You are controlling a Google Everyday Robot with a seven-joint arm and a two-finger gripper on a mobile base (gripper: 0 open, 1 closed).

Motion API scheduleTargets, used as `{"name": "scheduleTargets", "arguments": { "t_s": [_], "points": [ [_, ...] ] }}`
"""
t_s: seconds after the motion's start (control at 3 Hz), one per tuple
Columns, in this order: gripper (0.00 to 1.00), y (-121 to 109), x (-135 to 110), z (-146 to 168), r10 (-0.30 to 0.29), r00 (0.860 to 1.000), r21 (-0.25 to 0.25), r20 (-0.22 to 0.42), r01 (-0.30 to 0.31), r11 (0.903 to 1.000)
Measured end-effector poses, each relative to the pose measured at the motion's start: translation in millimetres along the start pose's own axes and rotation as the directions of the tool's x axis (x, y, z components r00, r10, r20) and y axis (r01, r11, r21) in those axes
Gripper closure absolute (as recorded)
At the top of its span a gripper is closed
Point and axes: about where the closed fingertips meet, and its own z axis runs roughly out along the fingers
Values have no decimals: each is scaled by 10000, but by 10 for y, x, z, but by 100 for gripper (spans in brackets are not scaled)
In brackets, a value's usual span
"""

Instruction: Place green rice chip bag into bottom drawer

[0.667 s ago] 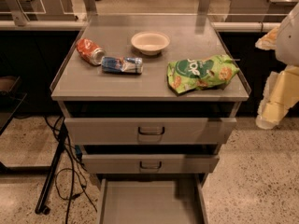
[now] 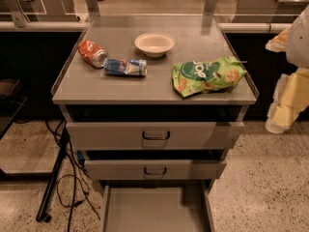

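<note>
Next, I close my gripper on the outer end [image 2: 229, 70] of the green rice chip bag, the end away from the blue can.
The green rice chip bag [image 2: 208, 75] lies crinkled on the right side of the cabinet top [image 2: 120, 88], close to the right edge. The bottom drawer [image 2: 154, 211] is pulled out at the foot of the cabinet, a plain grey tray with nothing in it. My gripper [image 2: 285, 105] hangs at the right edge of the view, off the cabinet's right side, above the level of the top and to the right of the bag. It holds nothing that I can see.
A crushed orange-red can [image 2: 92, 52], a crushed blue can [image 2: 125, 67] and a white bowl [image 2: 154, 43] sit on the cabinet top. Two drawer fronts [image 2: 155, 135] with dark handles stand shut above the bottom drawer. Cables and a black stand [image 2: 53, 178] lie on the floor at left.
</note>
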Motion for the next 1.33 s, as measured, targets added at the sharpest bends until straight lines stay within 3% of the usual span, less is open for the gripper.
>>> {"name": "scheduleTargets", "arguments": {
  "t_s": [0.33,0.67,1.0,1.33],
  "points": [
    [0,-173,-110,6,-702,9973,390,234,692,9968],
    [0,-422,-290,11,-1806,9769,1004,1138,1696,9804],
    [0,-553,-366,63,-2464,9467,1423,2076,2200,9651],
    [0,-538,-392,67,-2570,9436,1415,2087,2309,9626]
  ]
}}
